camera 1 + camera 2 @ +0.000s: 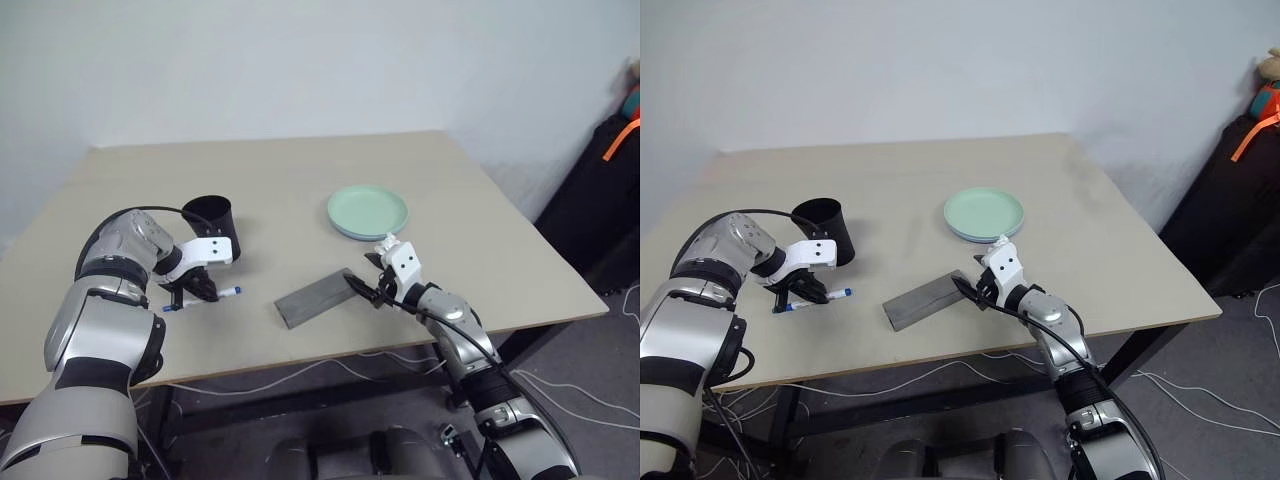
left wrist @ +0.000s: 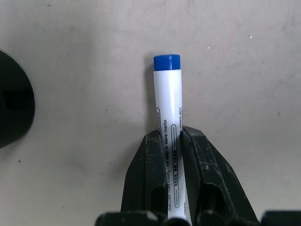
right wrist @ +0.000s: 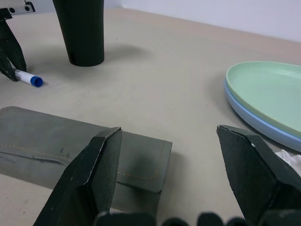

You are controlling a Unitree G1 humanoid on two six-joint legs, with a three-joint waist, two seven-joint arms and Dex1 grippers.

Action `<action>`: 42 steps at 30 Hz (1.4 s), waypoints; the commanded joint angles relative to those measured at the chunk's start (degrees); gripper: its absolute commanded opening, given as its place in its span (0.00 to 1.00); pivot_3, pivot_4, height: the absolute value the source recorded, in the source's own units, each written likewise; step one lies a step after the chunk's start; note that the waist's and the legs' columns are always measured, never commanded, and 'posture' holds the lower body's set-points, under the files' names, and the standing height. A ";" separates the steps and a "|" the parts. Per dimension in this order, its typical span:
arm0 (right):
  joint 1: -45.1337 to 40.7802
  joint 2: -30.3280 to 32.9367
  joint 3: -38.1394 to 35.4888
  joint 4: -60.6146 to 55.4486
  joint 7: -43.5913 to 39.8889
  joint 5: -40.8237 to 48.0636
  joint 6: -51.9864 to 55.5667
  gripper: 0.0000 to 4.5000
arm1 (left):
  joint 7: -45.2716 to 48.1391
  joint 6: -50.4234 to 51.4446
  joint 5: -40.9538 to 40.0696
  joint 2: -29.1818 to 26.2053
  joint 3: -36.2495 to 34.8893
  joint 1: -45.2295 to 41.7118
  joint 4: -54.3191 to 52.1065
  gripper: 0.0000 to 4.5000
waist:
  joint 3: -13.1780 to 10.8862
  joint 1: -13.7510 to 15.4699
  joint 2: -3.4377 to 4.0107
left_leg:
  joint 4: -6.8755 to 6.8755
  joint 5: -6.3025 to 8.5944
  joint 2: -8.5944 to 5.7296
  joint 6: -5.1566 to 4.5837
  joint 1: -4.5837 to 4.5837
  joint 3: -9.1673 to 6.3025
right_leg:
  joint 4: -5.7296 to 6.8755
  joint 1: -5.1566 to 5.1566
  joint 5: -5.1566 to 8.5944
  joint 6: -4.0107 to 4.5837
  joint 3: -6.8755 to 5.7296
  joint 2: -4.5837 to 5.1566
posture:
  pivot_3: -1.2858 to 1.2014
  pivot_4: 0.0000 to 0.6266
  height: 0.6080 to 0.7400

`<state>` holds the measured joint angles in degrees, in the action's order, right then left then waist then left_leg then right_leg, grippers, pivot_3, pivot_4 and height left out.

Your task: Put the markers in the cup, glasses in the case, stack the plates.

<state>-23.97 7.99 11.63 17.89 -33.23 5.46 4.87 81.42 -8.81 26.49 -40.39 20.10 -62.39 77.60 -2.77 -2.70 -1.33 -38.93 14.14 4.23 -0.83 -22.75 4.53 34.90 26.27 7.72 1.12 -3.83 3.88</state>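
My left gripper is to release the marker inside the opening of the black cup [image 1: 219, 217] [image 2: 12, 98], with the blue cap up.
A marker [image 2: 168, 108] with a white barrel and blue cap lies on the table in front of the black cup [image 1: 212, 225]. My left gripper [image 2: 170, 134] points down and is shut on its barrel. The grey case [image 1: 315, 297] lies flat with its lid down at the table's middle front. My right gripper [image 3: 169, 134] hovers open over the case's right end, nothing between its fingers. The mint green plate [image 3: 268, 89] sits stacked on the light blue plate [image 3: 254, 120], behind my right gripper. The glasses are out of view.
A small white lumpy wad [image 3: 290, 157] lies by the plates' near rim. The beige table [image 1: 300, 170] has bare room at the back and the right. A dark bag [image 1: 1240, 190] stands off the table's right side.
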 commanded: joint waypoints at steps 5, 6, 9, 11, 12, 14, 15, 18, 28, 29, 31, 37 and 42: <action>-0.52 0.21 -0.96 -2.47 0.09 0.22 -0.63 0.78 | 7.07 1.23 -13.28 2.33 -11.70 -2.92 -4.37 0.02 | -0.01 -0.04 -0.04 | -0.03 -0.05 -0.05 -0.09 -0.06 -0.02 | -0.03 0.01 0.00 -0.01 0.00 0.04 | 0.52 0.00 1.00; -0.50 0.36 -0.92 -2.57 -0.07 0.20 -0.66 0.78 | 6.95 1.18 -14.85 2.26 -13.08 -2.72 -5.21 0.02 | -0.01 -0.05 -0.04 | -0.03 -0.05 -0.05 -0.09 -0.06 -0.02 | -0.03 0.01 0.00 -0.01 0.00 0.04 | 0.52 0.00 1.00; -0.50 0.68 -0.92 -3.02 -0.49 0.29 -0.71 0.78 | 6.58 1.41 -18.03 2.08 -15.80 -1.91 -7.37 0.02 | -0.01 -0.26 -0.04 | -0.02 -0.05 -0.04 -0.10 -0.02 -0.04 | 0.00 0.01 0.00 -0.01 0.01 0.00 | 0.52 0.00 1.00; -1.20 0.84 -1.31 -3.51 -0.99 0.95 -0.40 0.78 | 5.18 1.98 -21.27 1.96 -18.79 -1.44 -9.05 0.02 | -0.01 -0.28 -0.04 | -0.02 -0.05 -0.04 -0.10 0.01 -0.05 | 0.02 0.00 -0.02 -0.03 0.02 -0.02 | 0.52 0.00 1.00; -1.70 0.97 -1.48 -3.67 -1.31 1.22 -0.30 0.78 | 3.50 2.69 -23.35 2.01 -20.83 -1.45 -10.13 0.02 | -0.01 -0.27 -0.03 | -0.02 -0.06 -0.04 -0.11 0.00 -0.06 | 0.03 0.00 -0.04 -0.07 0.02 -0.02 | 0.52 0.00 1.00; -2.33 1.11 -1.70 -3.58 -1.71 1.31 -0.29 0.78 | -0.09 3.80 -26.77 2.19 -24.40 -1.43 -11.86 0.02 | -0.01 -0.27 -0.03 | -0.04 -0.06 -0.04 -0.11 0.01 -0.08 | 0.04 -0.01 -0.07 -0.12 0.01 -0.01 | 0.52 0.00 1.00; -2.41 1.15 -1.77 -3.54 -1.83 1.25 -0.32 0.78 | -1.26 4.13 -27.82 2.28 -25.43 -1.28 -12.62 0.02 | -0.01 -0.27 -0.04 | -0.05 -0.06 -0.04 -0.11 0.01 -0.08 | 0.05 -0.02 -0.08 -0.12 0.02 -0.01 | 0.52 0.00 1.00; -2.72 1.14 -1.93 -3.02 -2.10 1.03 -0.51 0.78 | -6.18 4.20 -30.85 2.70 -28.71 -1.06 -14.49 0.02 | -0.01 -0.26 -0.04 | -0.07 -0.06 -0.04 -0.11 0.02 -0.08 | 0.04 -0.05 -0.08 -0.13 0.01 -0.01 | 0.52 0.00 1.00; -2.66 1.00 -1.44 -3.52 -2.76 0.67 -0.37 0.78 | -34.92 -6.29 -34.19 4.25 -36.30 4.58 -19.44 0.02 | -0.01 -0.24 -0.03 | -0.04 -0.06 -0.04 -0.10 0.08 -0.07 | 0.03 -0.10 -0.10 -0.15 0.01 -0.01 | 0.52 0.00 1.00; -2.73 0.95 -1.41 -3.49 -2.80 0.64 -0.36 0.78 | -36.78 -6.73 -34.29 4.37 -36.42 5.04 -19.34 0.02 | -0.01 -0.24 -0.03 | -0.05 -0.06 -0.04 -0.10 0.08 -0.07 | 0.03 -0.11 -0.10 -0.15 0.01 -0.01 | 0.52 0.00 1.00; -2.76 0.87 -1.36 -3.56 -2.92 0.59 -0.32 0.78 | -39.21 -7.40 -34.58 4.80 -36.30 6.03 -19.09 0.02 | 0.00 -0.24 -0.05 | -0.05 -0.06 -0.04 -0.10 0.08 -0.07 | 0.04 -0.12 -0.10 -0.16 0.00 -0.01 | 0.52 0.00 1.00; -2.79 0.76 -1.34 -4.11 -3.12 0.58 -0.03 0.78 | -42.61 -8.63 -34.67 6.11 -35.46 9.22 -18.22 0.02 | 0.00 -0.03 -0.05 | -0.05 -0.05 -0.05 -0.07 0.09 -0.06 | 0.01 -0.15 -0.11 -0.15 -0.02 0.00 | 0.52 0.00 1.00; -2.59 0.84 -1.44 -4.35 -3.08 0.55 0.07 0.78 | -43.09 -8.43 -34.87 6.84 -35.32 10.14 -17.37 0.02 | 0.00 -0.05 -0.06 | -0.04 -0.02 -0.05 -0.01 0.09 -0.06 | 0.01 -0.13 -0.10 -0.15 -0.03 -0.01 | 0.52 0.00 1.00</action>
<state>-24.79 8.78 10.82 16.33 -36.42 5.61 5.23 38.79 -16.32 -7.56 -33.34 -14.86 -51.69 61.18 -2.77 -2.75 -1.39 -38.97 14.13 4.18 -0.83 -22.66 4.47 34.91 26.13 7.61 0.97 -3.86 3.88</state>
